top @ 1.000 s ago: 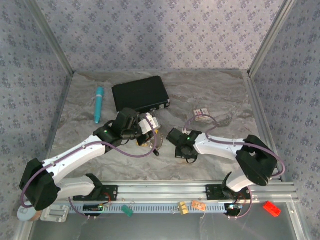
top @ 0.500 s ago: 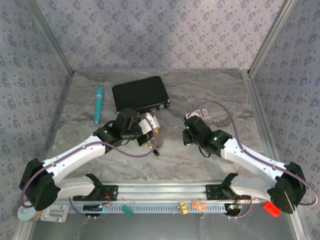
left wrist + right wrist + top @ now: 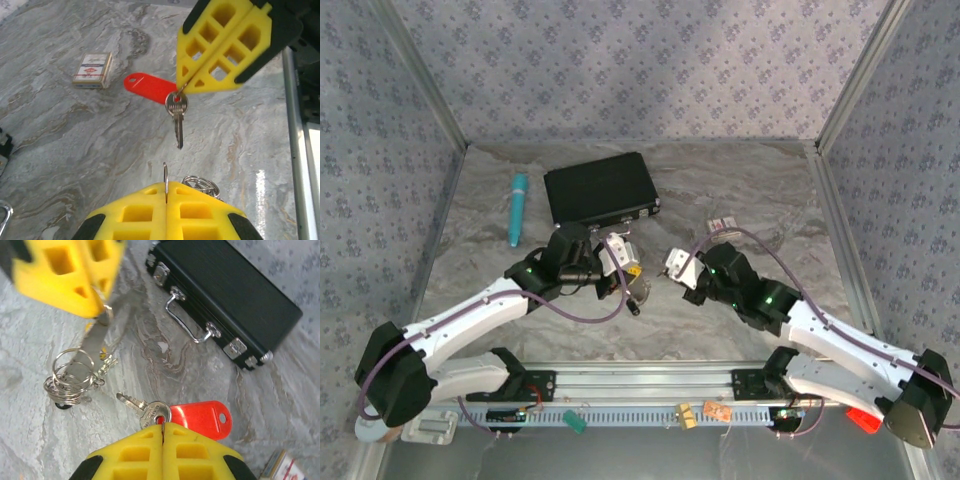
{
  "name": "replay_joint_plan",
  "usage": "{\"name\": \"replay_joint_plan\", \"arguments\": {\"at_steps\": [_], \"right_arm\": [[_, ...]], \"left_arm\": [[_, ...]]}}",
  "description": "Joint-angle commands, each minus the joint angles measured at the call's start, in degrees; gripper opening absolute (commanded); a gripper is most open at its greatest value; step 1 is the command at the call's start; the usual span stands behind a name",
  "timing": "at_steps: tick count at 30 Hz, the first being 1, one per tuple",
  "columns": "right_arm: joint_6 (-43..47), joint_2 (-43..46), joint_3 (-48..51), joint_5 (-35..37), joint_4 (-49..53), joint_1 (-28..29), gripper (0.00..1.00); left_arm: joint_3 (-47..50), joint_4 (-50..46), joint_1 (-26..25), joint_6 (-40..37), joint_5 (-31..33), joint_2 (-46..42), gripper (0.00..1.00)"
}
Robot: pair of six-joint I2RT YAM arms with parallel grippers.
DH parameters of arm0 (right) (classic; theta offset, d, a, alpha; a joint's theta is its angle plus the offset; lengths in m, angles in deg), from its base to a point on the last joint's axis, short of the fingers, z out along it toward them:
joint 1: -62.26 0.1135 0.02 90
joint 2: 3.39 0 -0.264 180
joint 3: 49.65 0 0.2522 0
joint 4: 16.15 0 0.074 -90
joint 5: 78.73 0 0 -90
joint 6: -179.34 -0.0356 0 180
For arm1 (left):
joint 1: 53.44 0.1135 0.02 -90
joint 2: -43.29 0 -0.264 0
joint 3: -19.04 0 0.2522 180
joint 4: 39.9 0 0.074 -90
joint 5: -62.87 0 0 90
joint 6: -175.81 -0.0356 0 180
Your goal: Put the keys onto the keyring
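I will use my right gripper to set the silver key down on the bare marbled table [image 3: 685, 313] next to the hanging keyring. The key now dangles to the side of the held ring.
My left gripper [image 3: 166, 186] is shut on a thin silvery ring [image 3: 165, 175] of the keyring. More of its rings [image 3: 67, 377] hang in a coil just below the left gripper [image 3: 102, 305]. Facing it, a short gap away, my right gripper [image 3: 163, 426] is shut on the small ring of a silver key [image 3: 150, 411] that carries a red plastic tag [image 3: 205, 418]. In the left wrist view this key [image 3: 176, 112] dangles blade-down from the right gripper [image 3: 182, 82], just above the held ring. From above, the left gripper [image 3: 623, 262] and right gripper [image 3: 672, 268] meet over mid-table.
A black case [image 3: 600, 187] with metal latches lies behind the grippers, and a teal pen [image 3: 518, 208] lies to its left. A small patterned card box [image 3: 723, 227] sits at the back right. Patterned walls close in the marbled table [image 3: 770, 190].
The right arm has lifted its gripper, bringing the tagged key up to the left gripper. The left gripper has barely moved with the ring.
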Motion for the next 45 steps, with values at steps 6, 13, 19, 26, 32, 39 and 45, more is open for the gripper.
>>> {"name": "replay_joint_plan", "arguments": {"at_steps": [6, 13, 19, 26, 32, 39, 45], "right_arm": [[20.50, 0.29, -5.15, -1.77, 2.98, 1.94, 0.00], [24.57, -3.76, -8.56, -3.81, 7.14, 1.76, 0.00], [2.44, -9.75, -9.25, -1.30, 9.95, 0.12, 0.00], [-34.89, -13.55, -3.29, 3.06, 8.86, -0.75, 0.00], [-50.69, -18.37, 1.88, 11.40, 9.24, 0.11, 0.00], [-54.39, -25.29, 2.31, 7.72, 7.88, -0.46, 0.00], [-56.44, -30.45, 1.17, 6.13, 8.56, -0.80, 0.00]], "left_arm": [[-3.85, -5.18, -0.16, 3.22, -7.93, 0.59, 0.00], [-3.45, -5.01, 0.21, 5.78, -12.00, 0.58, 0.00], [-1.79, -5.65, 0.49, 4.16, -9.15, -0.28, 0.00], [-0.26, -4.52, 0.57, 3.11, -6.70, -0.46, 0.00], [0.68, -3.75, 0.54, 2.93, -5.36, -1.40, 0.00], [1.58, -3.13, 0.65, 2.87, -4.29, -2.11, 0.00], [1.77, -3.13, 0.61, 2.66, -3.93, -2.06, 0.00]]}}
